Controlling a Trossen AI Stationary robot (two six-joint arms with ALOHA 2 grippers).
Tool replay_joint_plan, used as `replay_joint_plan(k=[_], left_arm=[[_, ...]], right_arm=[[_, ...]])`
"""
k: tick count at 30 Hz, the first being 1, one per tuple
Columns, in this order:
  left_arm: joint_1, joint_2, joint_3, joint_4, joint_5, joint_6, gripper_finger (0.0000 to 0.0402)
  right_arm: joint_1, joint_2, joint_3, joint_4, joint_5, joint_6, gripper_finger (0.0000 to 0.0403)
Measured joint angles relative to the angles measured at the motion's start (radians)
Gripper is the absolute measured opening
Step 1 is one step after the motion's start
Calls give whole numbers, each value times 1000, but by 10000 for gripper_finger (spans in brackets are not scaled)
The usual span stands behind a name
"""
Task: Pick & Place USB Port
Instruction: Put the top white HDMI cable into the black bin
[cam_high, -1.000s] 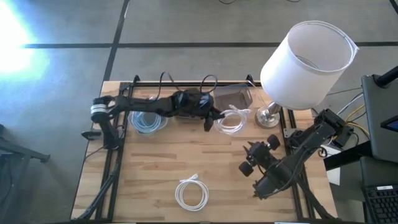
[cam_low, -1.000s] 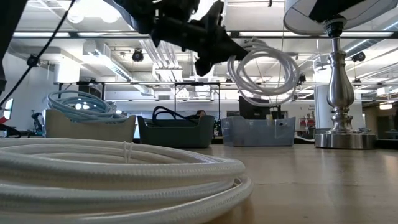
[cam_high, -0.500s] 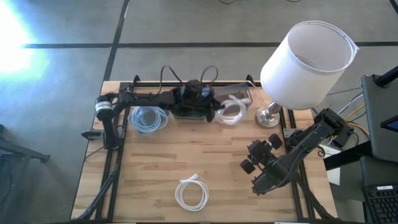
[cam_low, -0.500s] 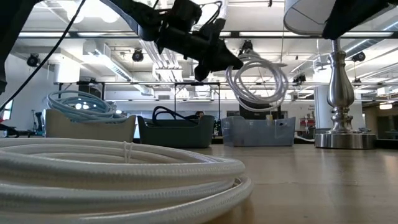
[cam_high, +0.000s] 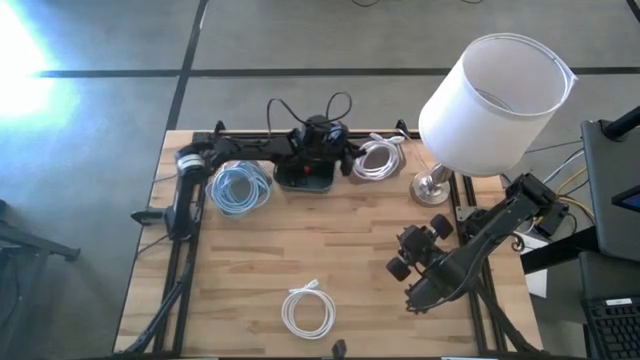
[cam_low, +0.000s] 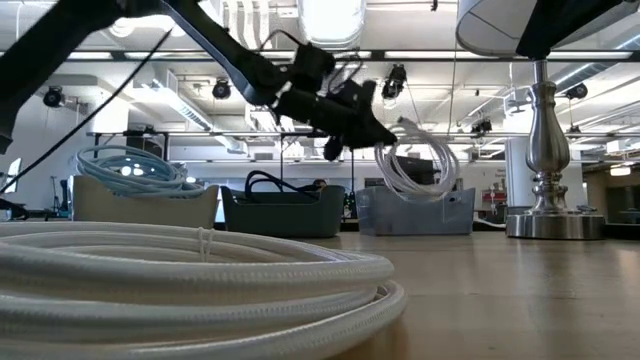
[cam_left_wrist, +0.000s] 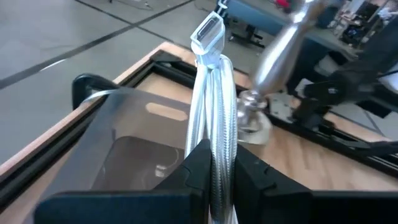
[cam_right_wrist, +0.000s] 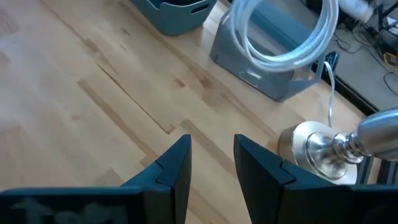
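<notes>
Next, I let go of the white HDMI cable coil with my left gripper inside the clear bin (cam_high: 371, 155) (cam_left_wrist: 152, 165) beside the dark teal bin.
A white HDMI cable coil (cam_high: 378, 160) hangs from my left gripper (cam_high: 347, 163), which is shut on it over the clear bin (cam_high: 392, 146) at the table's far edge. In the low view the coil (cam_low: 420, 165) dangles just above the clear bin (cam_low: 415, 210). Its flat plug (cam_left_wrist: 208, 34) sticks out past the fingers. A second white coil (cam_high: 308, 312) lies flat near the table's near edge. My right gripper (cam_high: 403, 255) waits open over the table's right part. My left gripper pinches several strands of the coil (cam_left_wrist: 217, 146) together between its two fingers, at one side of the loop. The fingers (cam_low: 350, 120) slant down from the table's left. The coil is lifted clear and hangs slack below them.
A dark teal bin (cam_high: 310, 178) sits beside the clear one, and a pale bin with a blue cable coil (cam_high: 240, 188) stands left of it. A lamp with a white shade (cam_high: 495, 90) rests on its metal base (cam_high: 432, 188) at the far right. Bare wood spans the table's middle.
My left gripper has carried the white coil toward the table's far edge, from above the open table in front of the bins to over the clear bin, and lower. The coil has stayed in its hold, hanging.
</notes>
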Motion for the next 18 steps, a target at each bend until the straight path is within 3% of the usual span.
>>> replay_joint_plan(k=[10,18], left_arm=[[33,131,136,-45,-13,0,53],[33,82,139,-31,10,-21,40]], right_arm=[[0,-6,0,2,2,-60,123],[0,-6,0,8,1,-60,114]])
